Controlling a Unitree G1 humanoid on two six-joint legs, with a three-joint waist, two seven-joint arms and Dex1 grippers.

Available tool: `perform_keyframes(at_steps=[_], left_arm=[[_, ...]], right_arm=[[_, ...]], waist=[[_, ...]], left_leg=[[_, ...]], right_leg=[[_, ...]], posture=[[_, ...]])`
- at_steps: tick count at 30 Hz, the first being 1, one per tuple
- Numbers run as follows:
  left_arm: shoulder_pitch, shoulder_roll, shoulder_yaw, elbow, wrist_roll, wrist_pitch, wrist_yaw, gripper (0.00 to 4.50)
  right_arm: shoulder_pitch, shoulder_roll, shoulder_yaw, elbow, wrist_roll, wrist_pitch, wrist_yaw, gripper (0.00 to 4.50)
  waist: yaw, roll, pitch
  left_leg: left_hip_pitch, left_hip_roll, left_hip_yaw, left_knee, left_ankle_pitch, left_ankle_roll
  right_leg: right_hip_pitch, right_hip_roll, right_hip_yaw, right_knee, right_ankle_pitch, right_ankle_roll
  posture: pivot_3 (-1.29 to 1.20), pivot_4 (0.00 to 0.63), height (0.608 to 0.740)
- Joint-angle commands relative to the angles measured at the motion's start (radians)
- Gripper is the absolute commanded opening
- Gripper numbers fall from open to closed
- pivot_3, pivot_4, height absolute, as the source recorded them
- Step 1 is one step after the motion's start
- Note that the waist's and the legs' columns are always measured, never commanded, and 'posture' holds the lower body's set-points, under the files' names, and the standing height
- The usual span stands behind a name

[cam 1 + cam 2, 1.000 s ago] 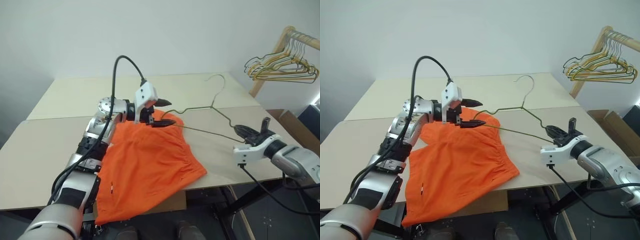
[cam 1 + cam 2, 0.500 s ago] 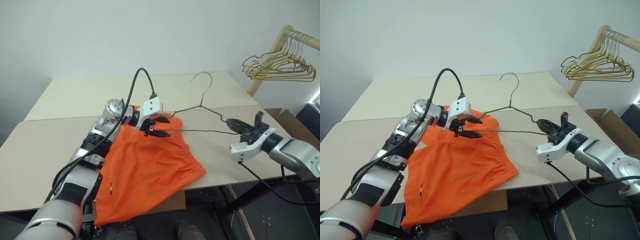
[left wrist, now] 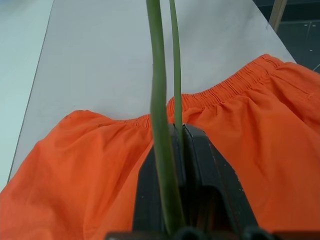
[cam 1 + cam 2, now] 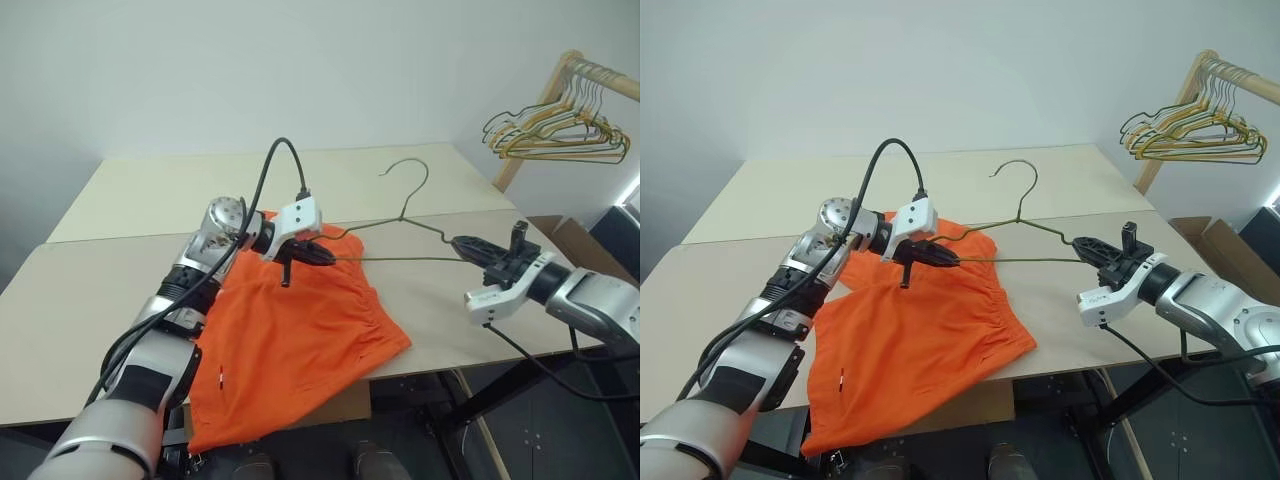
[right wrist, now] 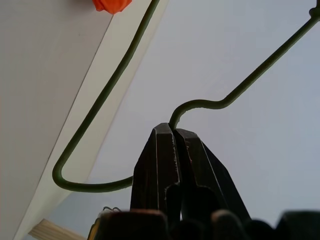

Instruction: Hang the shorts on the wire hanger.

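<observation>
My right gripper pinches only the hanger's upper wire, crooked at its bend; it should open, turn and take both wires end-on at the hanger's corner [image 5: 58, 176].
The orange shorts [image 4: 300, 330] lie flat on the table, one leg hanging over the front edge. The thin olive wire hanger [image 4: 400, 258] is held just above the table between both grippers, its hook [image 4: 410, 172] pointing to the far side. My left gripper [image 4: 325, 255] is shut on the hanger's left end over the shorts' waistband; in the left wrist view the wire [image 3: 157, 75] runs out from between the closed fingers [image 3: 200, 155]. My right gripper [image 4: 462, 243] is shut on the hanger's right corner, and the right wrist view shows the wire [image 5: 115, 85] pinched at the tips.
A wooden rack with bunched gold and pale hangers [image 4: 560, 135] stands at the far right. A cardboard box [image 4: 585, 240] sits on the floor beyond the table's right edge. The beige table [image 4: 100, 290] has bare surface to the left and behind.
My left gripper, open above the shorts a second ago, has sunk a little and shut on the hanger's left end. The right gripper has kept its hold on the right corner.
</observation>
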Motion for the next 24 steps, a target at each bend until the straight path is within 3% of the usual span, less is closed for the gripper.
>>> perform_keyframes(at_steps=[1,6,10,12,16,18,24], left_arm=[[-0.035,-0.014,0.007,0.004,0.002,-0.011,0.000,0.00],[-0.044,-0.031,0.026,0.022,0.003,0.002,0.045,0.00],[-0.039,-0.028,0.029,0.023,0.010,-0.003,0.068,0.00],[-0.033,-0.018,0.030,0.020,0.010,-0.043,0.060,0.00],[-0.018,-0.006,0.036,0.006,-0.004,-0.093,0.034,0.00],[-0.015,-0.005,0.040,-0.003,-0.011,-0.091,0.027,0.00],[-0.003,-0.002,0.050,-0.037,-0.030,-0.087,0.009,0.00]], right_arm=[[-0.029,-0.030,-0.065,-0.006,0.067,-0.047,0.026,1.14],[0.029,-0.076,-0.091,-0.023,0.244,-0.142,0.130,2.99],[0.122,-0.080,-0.143,-0.115,0.634,0.002,0.359,4.38],[0.164,-0.091,-0.182,-0.211,0.870,0.203,0.506,4.46],[0.089,-0.105,-0.182,-0.309,1.157,0.610,0.709,4.46],[0.016,-0.107,-0.134,-0.307,1.174,0.744,0.791,4.46],[-0.276,0.009,0.084,-0.122,1.014,0.922,0.985,4.46]], waist=[[0.000,0.000,0.000],[0.000,0.000,0.000],[0.000,0.000,0.000],[-0.002,-0.001,0.000],[-0.009,-0.001,0.001],[-0.008,-0.001,0.001],[-0.015,-0.001,0.001]], left_leg=[[0.000,0.000,0.000,0.000,0.000,0.000],[0.000,0.000,0.000,0.000,0.000,0.000],[0.002,0.000,0.000,0.000,0.000,0.000],[0.003,0.000,-0.001,0.000,0.000,0.000],[0.012,0.000,-0.001,0.000,0.000,0.000],[0.016,0.000,0.000,0.000,0.000,0.000],[0.016,0.001,0.000,0.000,0.000,0.000]], right_leg=[[0.000,0.000,0.000,0.000,0.000,0.000],[0.000,0.000,0.000,0.000,0.000,0.000],[0.003,0.000,0.000,0.000,0.001,0.000],[0.005,0.000,0.001,0.000,0.001,-0.001],[0.015,0.000,0.000,-0.001,0.001,-0.001],[0.018,-0.001,0.001,-0.001,-0.002,-0.005],[0.015,0.000,0.000,-0.001,-0.003,-0.005]], posture=[[-0.06,0.000,0.740],[-0.05,0.000,0.740],[-0.04,0.000,0.740],[-0.04,0.000,0.740],[-0.03,0.000,0.740],[-0.03,0.000,0.740],[-0.01,0.000,0.740]])
